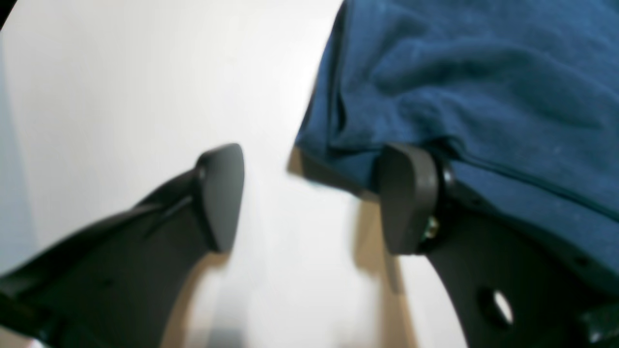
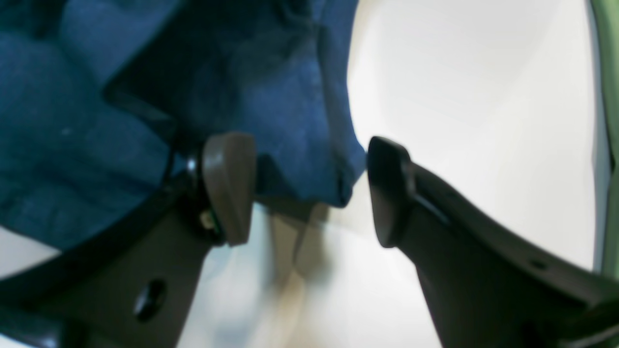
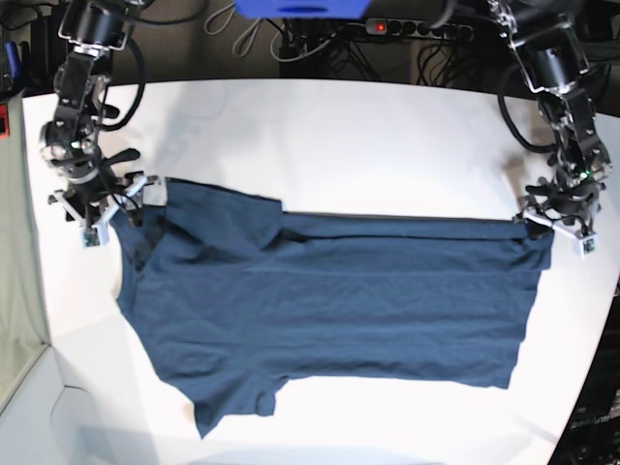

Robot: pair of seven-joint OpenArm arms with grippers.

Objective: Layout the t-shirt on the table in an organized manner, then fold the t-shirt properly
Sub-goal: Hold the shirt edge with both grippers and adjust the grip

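I should close my left gripper right here and pinch both layers (image 1: pixel 348 132) before pulling the shirt back toward my base, because the t-shirt's hem corner lies loose between that gripper's open fingers.
The dark navy t-shirt (image 3: pixel 329 300) lies spread on the white table (image 3: pixel 339 126), collar end to the left and hem to the right. My right gripper (image 3: pixel 102 201) is at the shirt's far left corner. In the right wrist view this gripper (image 2: pixel 309 191) is open, with a shirt corner (image 2: pixel 309 125) hanging between the two fingers and not clamped. My left gripper (image 3: pixel 554 221) is at the far right hem corner. In the left wrist view it (image 1: pixel 314 198) is open, and the shirt (image 1: pixel 483 87) edge rests against its right finger (image 1: pixel 406 198).
Black cables and a power strip (image 3: pixel 387 27) run along the table's back edge, next to a blue object (image 3: pixel 300 8). The table's left edge (image 3: pixel 29 320) drops to a greenish floor. Its near right edge (image 3: pixel 581 387) curves inward.
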